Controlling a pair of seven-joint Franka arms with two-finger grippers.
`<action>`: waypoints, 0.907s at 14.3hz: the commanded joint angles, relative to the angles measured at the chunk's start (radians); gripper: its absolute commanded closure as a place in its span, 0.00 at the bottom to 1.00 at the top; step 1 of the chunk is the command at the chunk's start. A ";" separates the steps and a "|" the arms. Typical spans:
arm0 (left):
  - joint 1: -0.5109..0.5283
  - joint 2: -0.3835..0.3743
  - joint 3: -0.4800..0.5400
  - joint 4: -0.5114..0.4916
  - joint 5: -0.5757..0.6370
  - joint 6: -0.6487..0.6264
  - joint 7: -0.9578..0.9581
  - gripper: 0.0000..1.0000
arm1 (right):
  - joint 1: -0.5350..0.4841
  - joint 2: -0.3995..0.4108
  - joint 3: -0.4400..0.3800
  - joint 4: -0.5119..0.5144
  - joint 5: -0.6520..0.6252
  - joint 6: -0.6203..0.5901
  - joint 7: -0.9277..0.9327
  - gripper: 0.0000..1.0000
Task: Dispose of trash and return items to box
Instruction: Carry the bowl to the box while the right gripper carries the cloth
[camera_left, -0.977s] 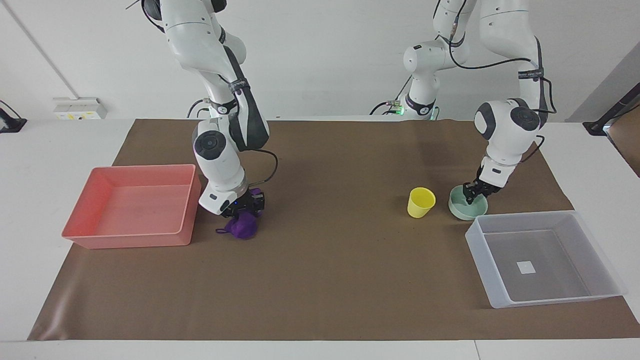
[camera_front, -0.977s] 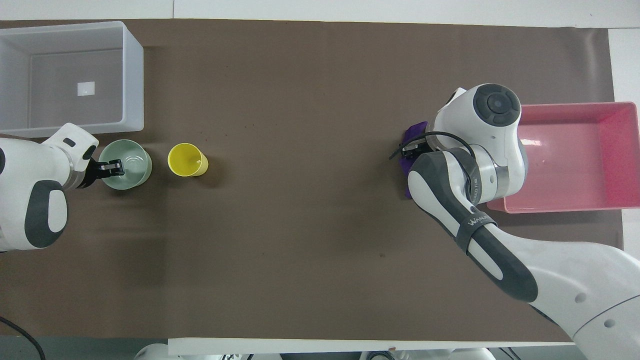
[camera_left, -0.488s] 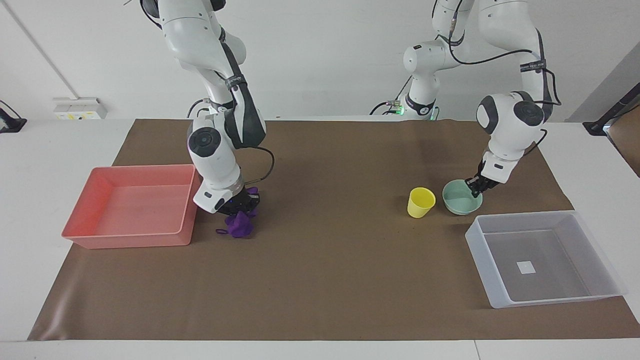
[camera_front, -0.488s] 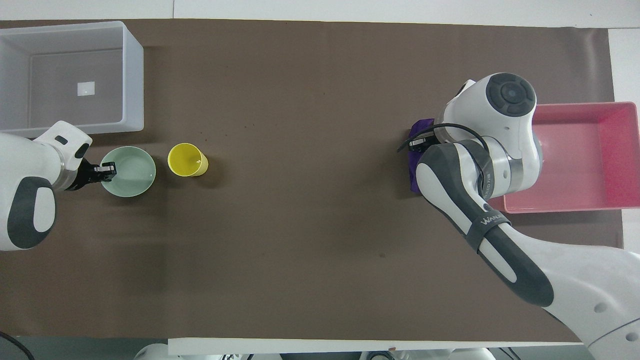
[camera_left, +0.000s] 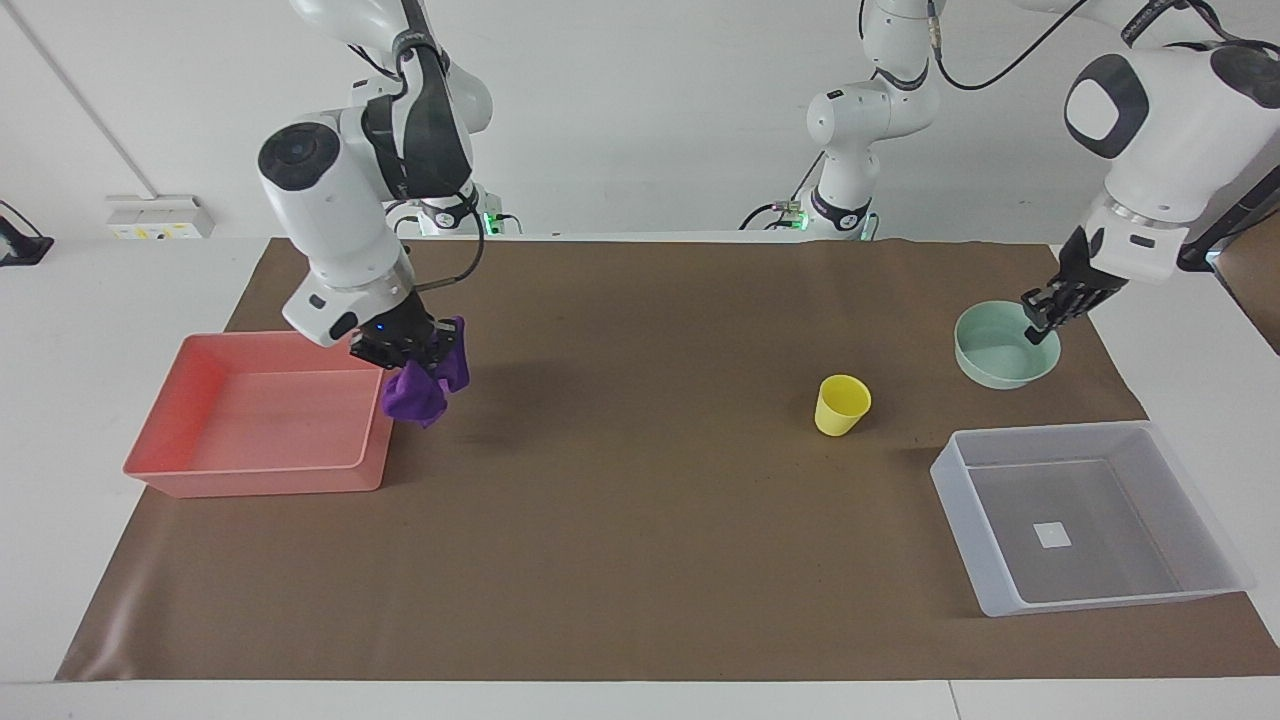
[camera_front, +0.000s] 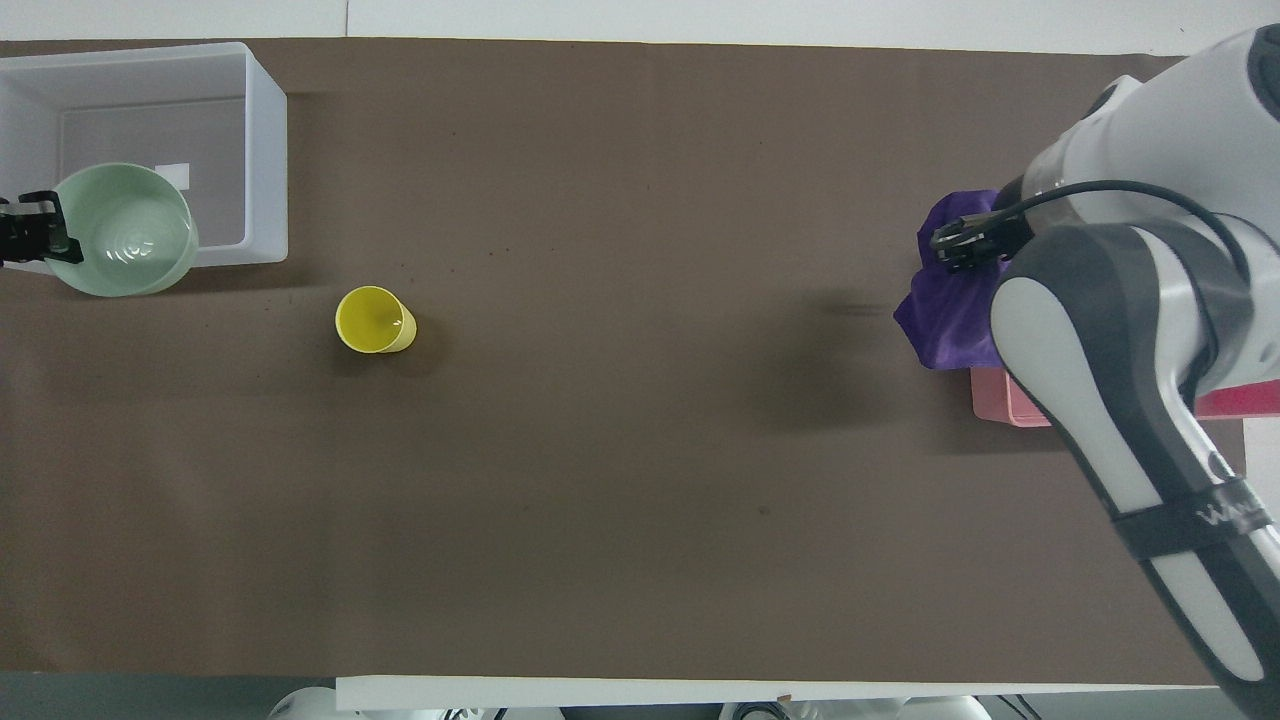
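Observation:
Next, I release the mint-green bowl from my left gripper inside the box (camera_front: 202, 161), by the box's side facing the mat's middle.
My right gripper (camera_left: 408, 352) (camera_front: 962, 247) is shut on the purple rag, the trash (camera_left: 424, 388) (camera_front: 948, 312). The rag hangs in the air over the pink tray's edge that faces the table's middle. My left gripper (camera_left: 1043, 318) (camera_front: 28, 238) is shut on the rim of the mint-green bowl (camera_left: 998, 350) (camera_front: 125, 243). It holds the bowl level in the air, over the mat by the box's corner. The yellow cup (camera_left: 842, 405) (camera_front: 373, 320) stands upright on the mat. The translucent box (camera_left: 1040, 432) (camera_front: 265, 150) holds nothing but its white sticker.
A pink tray (camera_left: 250, 480) (camera_front: 1010, 408) sits at the right arm's end of the brown mat, largely covered by the right arm in the overhead view. It holds nothing. The box lies at the left arm's end, farther from the robots than the cup.
Both grippers closed and rose. The right one lifted the rag off the mat toward the pink tray. The left one lifted the bowl and carried it away from the cup, toward the box.

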 joint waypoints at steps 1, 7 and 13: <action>0.022 0.211 -0.001 0.121 -0.012 0.130 -0.009 1.00 | -0.127 -0.014 0.005 0.025 -0.005 -0.040 -0.141 1.00; 0.066 0.392 -0.001 0.098 0.015 0.363 0.004 1.00 | -0.356 -0.057 0.005 -0.099 -0.007 -0.005 -0.368 0.99; 0.068 0.466 0.004 0.084 0.063 0.482 0.021 1.00 | -0.389 0.004 0.005 -0.280 -0.007 0.253 -0.373 0.96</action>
